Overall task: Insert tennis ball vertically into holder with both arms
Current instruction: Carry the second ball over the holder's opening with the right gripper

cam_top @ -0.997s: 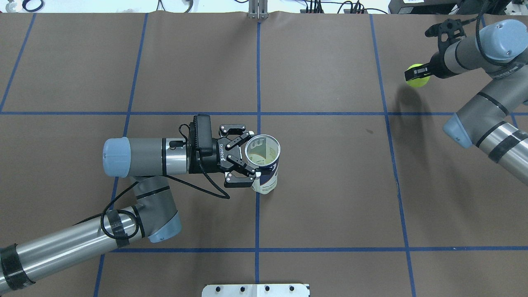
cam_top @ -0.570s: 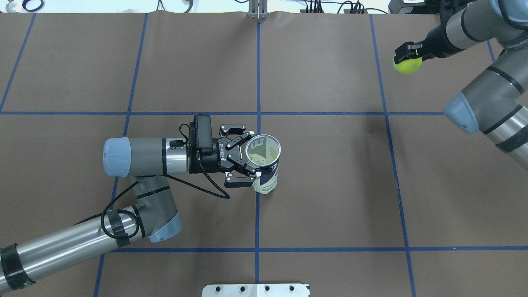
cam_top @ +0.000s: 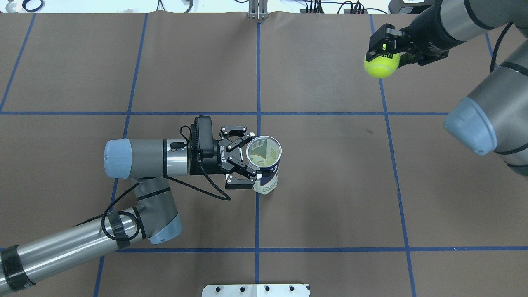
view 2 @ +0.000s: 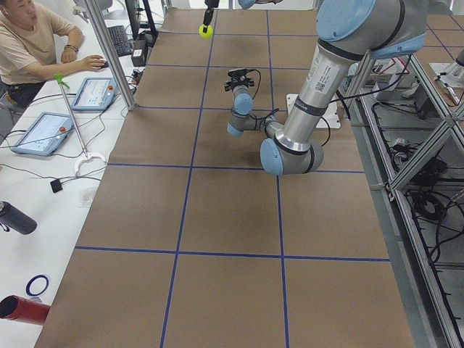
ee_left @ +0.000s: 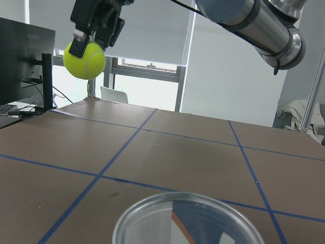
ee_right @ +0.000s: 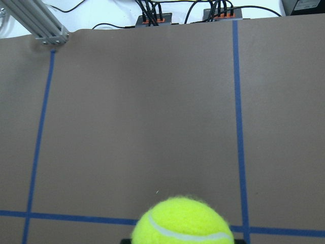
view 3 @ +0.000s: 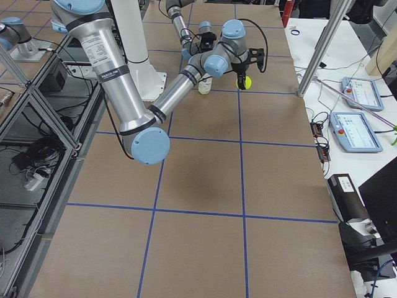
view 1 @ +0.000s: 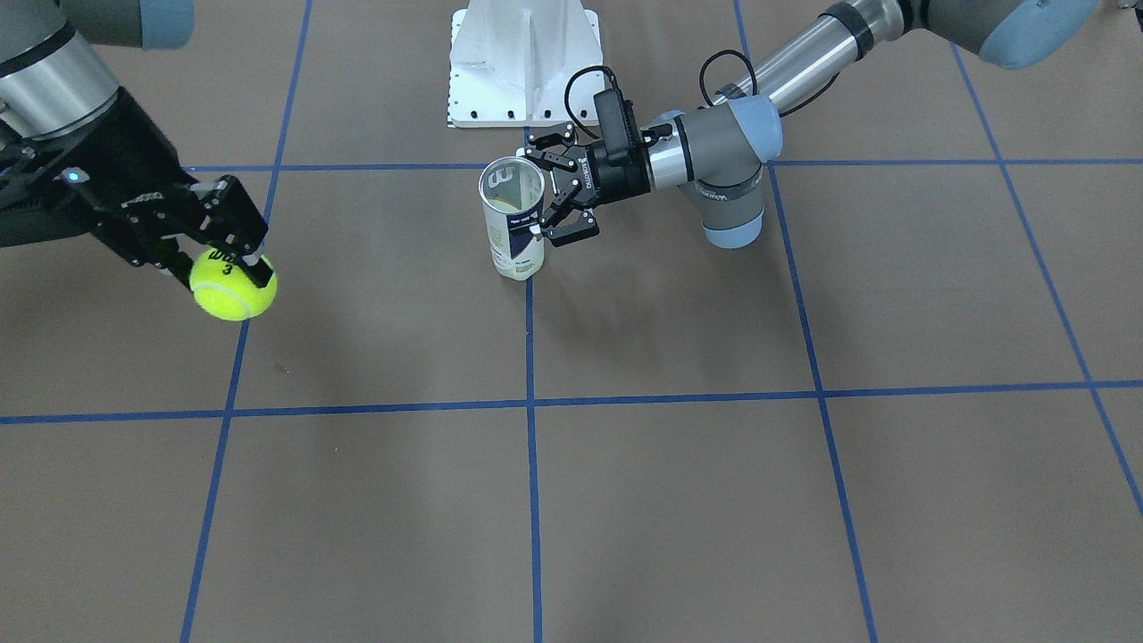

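My right gripper needs to let go of the yellow tennis ball in the open top of the clear holder (view 1: 511,178).
The holder (cam_top: 265,165) is a clear can with a white and navy label, standing upright and open-topped near the table's middle; it also shows in the front view (view 1: 513,219). My left gripper (cam_top: 252,159) is shut on its side from the left, also seen in the front view (view 1: 543,192). Its rim (ee_left: 183,221) fills the bottom of the left wrist view. My right gripper (cam_top: 385,49) is shut on a yellow tennis ball (cam_top: 381,65), held high above the far right of the table, well apart from the holder. The ball shows in the front view (view 1: 233,286) and both wrist views (ee_left: 84,59) (ee_right: 183,221).
The white metal base (view 1: 524,62) stands at the robot's side of the table, close behind the holder. Blue tape lines grid the brown table (cam_top: 330,185). An operator (view 2: 29,43) sits at a side bench with tablets.
My right arm has carried the tennis ball left and farther from the robot, and higher. My left gripper and the holder have stayed in place.
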You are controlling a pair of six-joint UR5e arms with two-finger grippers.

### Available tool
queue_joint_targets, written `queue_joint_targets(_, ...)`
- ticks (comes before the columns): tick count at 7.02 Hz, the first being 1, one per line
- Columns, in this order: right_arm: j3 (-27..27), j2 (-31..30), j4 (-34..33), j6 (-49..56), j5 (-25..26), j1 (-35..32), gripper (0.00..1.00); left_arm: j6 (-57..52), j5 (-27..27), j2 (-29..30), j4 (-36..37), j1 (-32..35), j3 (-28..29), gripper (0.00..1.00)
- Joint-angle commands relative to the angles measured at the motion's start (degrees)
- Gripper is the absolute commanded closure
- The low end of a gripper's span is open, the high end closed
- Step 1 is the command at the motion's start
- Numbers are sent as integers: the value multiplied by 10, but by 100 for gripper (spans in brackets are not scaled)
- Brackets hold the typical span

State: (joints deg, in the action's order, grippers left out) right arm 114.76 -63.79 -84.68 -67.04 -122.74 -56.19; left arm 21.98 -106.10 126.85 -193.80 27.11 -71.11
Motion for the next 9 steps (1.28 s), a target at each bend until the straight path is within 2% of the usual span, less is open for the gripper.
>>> queue_joint_targets(1,59,56,-65,-117,7,55,100,1,0,2,0,0,0,10)
queue_joint_targets(2,76,80,-93,-152,32,90,100,1,0,2,0,0,0,10)
queue_joint_targets(4,87,92,-101,-161,96,164,100,1,0,3,0,-1,0,10)
queue_joint_targets(6,87,134,-172,-162,108,190,100,1,0,5,0,-1,0,10)
queue_joint_targets(8,80,145,-179,-204,182,242,100,1,0,4,0,-1,0,10)
queue_joint_targets(9,74,147,-179,-204,187,246,100,1,0,2,0,-1,1,10)
